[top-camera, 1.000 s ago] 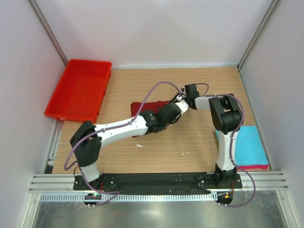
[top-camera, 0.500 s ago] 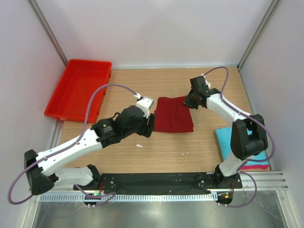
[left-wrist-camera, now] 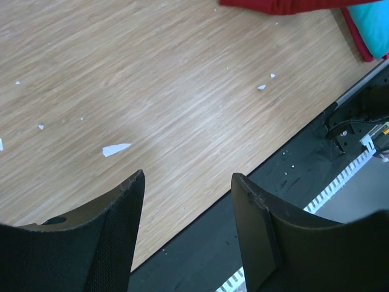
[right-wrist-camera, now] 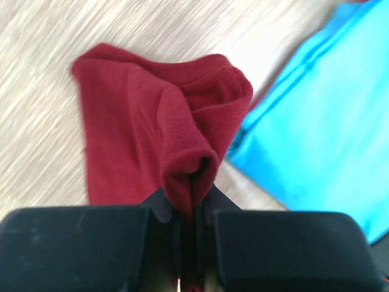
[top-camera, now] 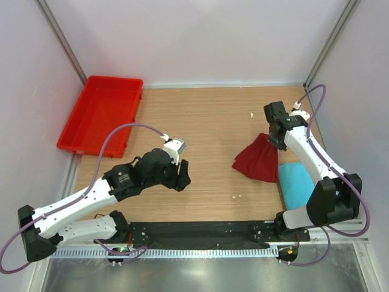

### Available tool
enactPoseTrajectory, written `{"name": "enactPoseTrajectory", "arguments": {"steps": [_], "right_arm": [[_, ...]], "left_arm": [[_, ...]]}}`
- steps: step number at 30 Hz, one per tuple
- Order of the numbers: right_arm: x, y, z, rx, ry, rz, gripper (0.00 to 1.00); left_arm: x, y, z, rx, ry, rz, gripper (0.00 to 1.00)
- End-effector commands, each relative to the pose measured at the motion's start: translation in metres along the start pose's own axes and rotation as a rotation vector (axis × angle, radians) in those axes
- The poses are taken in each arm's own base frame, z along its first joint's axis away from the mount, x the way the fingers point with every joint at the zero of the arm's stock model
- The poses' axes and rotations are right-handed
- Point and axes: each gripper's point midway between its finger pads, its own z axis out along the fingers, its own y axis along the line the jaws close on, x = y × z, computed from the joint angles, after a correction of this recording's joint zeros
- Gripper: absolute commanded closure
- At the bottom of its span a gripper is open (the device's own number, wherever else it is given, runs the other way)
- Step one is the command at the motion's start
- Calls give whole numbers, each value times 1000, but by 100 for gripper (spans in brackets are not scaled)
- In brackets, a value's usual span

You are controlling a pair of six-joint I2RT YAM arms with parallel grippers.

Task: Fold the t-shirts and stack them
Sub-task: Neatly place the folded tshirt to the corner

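Observation:
The robot's right gripper should release the dark maroon t-shirt so it lies flat on top of the folded turquoise t-shirt (top-camera: 302,185) (right-wrist-camera: 358,115).
My right gripper (top-camera: 275,140) (right-wrist-camera: 189,204) is shut on a bunched fold of the dark maroon t-shirt (top-camera: 258,159) (right-wrist-camera: 130,143). The shirt hangs from the jaws in a crumpled fan, its lower edge on the table. Just right of it lies the folded turquoise t-shirt (top-camera: 295,184) (right-wrist-camera: 322,115), partly hidden by the right arm. A pink edge (left-wrist-camera: 357,33) shows beside the turquoise cloth (left-wrist-camera: 375,24) in the left wrist view. My left gripper (top-camera: 181,176) (left-wrist-camera: 188,177) is open and holds nothing, above bare wood near the table's front edge, well left of the shirts.
A bright red plastic tray (top-camera: 100,115) stands at the back left corner. Small white paper scraps (left-wrist-camera: 115,149) lie scattered on the wood. The black base rail (top-camera: 200,231) runs along the front edge. Walls close in the table on three sides.
The left gripper opened, let go of the maroon shirt and drew back to the front left. The right gripper carried the shirt rightward to beside the turquoise one; it now hangs bunched.

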Motion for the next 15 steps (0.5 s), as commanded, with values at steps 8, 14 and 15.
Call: {"name": "enactPoseTrajectory", "arguments": {"steps": [8, 14, 15], "right_arm": [[-72, -30, -36, 114, -105, 91, 99], [-95, -37, -47, 122, -87, 102, 99], [-100, -36, -50, 109, -91, 106, 99]], "left_arm": [[-5, -18, -4, 99, -7, 26, 40], [-1, -17, -1, 107, 15, 33, 40], [-2, -16, 0, 104, 12, 32, 40]]}}
